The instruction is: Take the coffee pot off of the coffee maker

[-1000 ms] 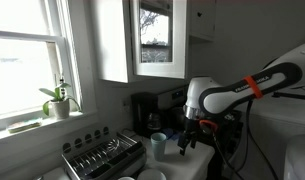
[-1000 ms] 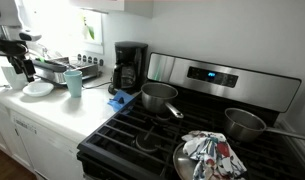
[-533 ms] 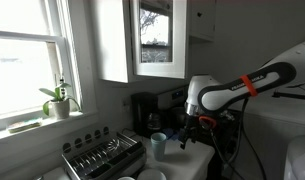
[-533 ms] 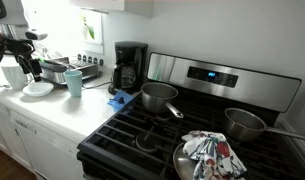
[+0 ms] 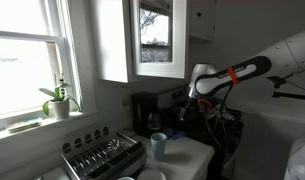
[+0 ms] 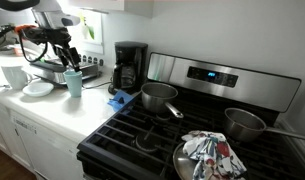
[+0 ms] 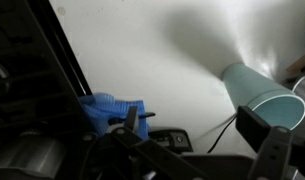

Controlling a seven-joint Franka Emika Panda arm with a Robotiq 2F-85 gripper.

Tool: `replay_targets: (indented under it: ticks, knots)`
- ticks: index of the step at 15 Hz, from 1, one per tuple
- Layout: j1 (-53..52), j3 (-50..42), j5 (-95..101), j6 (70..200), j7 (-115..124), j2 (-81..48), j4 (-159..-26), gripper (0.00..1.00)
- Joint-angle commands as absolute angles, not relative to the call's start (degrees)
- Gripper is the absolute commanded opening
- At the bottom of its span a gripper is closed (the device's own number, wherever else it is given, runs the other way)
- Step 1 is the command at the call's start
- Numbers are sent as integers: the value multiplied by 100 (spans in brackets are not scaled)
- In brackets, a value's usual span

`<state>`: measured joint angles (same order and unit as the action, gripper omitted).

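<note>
Next, the robot's gripper should move to the coffee pot's black handle [image 5: 166,120], which sticks out from the coffee maker toward the blue cloth, and close there.
The black coffee maker [image 6: 129,62] stands at the back of the white counter next to the stove; it also shows in an exterior view [image 5: 142,105]. The glass coffee pot [image 6: 121,80] sits inside it under the overhanging top. My gripper [image 6: 64,60] hangs in the air above the pale blue-green cup [image 6: 74,84], left of the coffee maker and apart from it. In the wrist view the gripper [image 7: 197,130] is open and empty, with the cup [image 7: 267,95] to its right. The pot is not visible in the wrist view.
A metal dish rack [image 6: 57,70] and a white plate [image 6: 37,88] lie behind and beside the cup. A blue cloth [image 6: 120,98] lies at the stove's edge. Pots [image 6: 159,97] stand on the stove. A window with a plant [image 5: 58,100] and a wall cabinet [image 5: 142,40] are above the counter.
The arm has risen and swung from near the plate toward the coffee maker, and is now above the cup. The gripper stays open. The pot has not moved.
</note>
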<state>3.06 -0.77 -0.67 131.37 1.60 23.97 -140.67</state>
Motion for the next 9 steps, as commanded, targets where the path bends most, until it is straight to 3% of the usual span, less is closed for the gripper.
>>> replay_targets:
  ticks: [1,8,9]
  knots:
    - [264,-333,57,13470,-548,1610,-13330,100]
    - [357,-573,-101,13813,-1078,274,-12282,100]
    - [325,-525,-61,13886,-1071,690,-12721,100]
